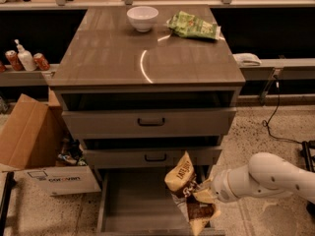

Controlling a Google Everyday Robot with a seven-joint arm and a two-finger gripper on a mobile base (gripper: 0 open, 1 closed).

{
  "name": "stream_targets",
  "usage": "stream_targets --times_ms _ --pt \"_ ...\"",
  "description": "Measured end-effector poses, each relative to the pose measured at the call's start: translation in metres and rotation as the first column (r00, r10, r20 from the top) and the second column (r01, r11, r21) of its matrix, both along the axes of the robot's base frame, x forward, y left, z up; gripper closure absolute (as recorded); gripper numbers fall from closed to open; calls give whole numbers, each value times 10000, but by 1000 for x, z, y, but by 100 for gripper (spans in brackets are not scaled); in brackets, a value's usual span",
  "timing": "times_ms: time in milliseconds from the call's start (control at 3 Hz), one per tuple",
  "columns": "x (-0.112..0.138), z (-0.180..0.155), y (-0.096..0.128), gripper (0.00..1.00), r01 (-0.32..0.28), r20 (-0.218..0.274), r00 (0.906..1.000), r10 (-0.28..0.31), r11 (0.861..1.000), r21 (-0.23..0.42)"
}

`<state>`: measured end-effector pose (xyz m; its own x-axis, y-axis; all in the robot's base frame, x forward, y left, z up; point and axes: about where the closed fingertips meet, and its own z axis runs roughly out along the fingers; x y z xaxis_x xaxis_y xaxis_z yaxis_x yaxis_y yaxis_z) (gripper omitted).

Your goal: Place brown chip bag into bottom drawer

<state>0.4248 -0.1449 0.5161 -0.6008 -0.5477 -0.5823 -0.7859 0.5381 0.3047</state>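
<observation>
Next, I release the brown chip bag in the open bottom drawer (178,193), toward its side nearest my white arm.
The brown chip bag (184,187) has a dark centre and pale yellow ends. It hangs upright over the right side of the open bottom drawer (133,200). My gripper (203,194) reaches in from the right on a white arm and is shut on the bag's middle. The bag's lower end hangs near the drawer's front right corner. The drawer floor to the left of the bag is bare.
The two upper drawers with black bar handles (151,122) are slightly pulled out above. A white bowl (142,17) and a green chip bag (193,26) lie on the cabinet top. A cardboard box (34,146) stands left of the cabinet. A cable (273,113) trails on the floor right.
</observation>
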Motion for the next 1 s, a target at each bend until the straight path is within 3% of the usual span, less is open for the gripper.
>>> stream_targets --times_ms 333,1000 --pt "26 -73 -9 100 473 -530 9975 -466 9988 113" --pt "63 -184 -1 100 900 -1446 9860 -833 9951 403"
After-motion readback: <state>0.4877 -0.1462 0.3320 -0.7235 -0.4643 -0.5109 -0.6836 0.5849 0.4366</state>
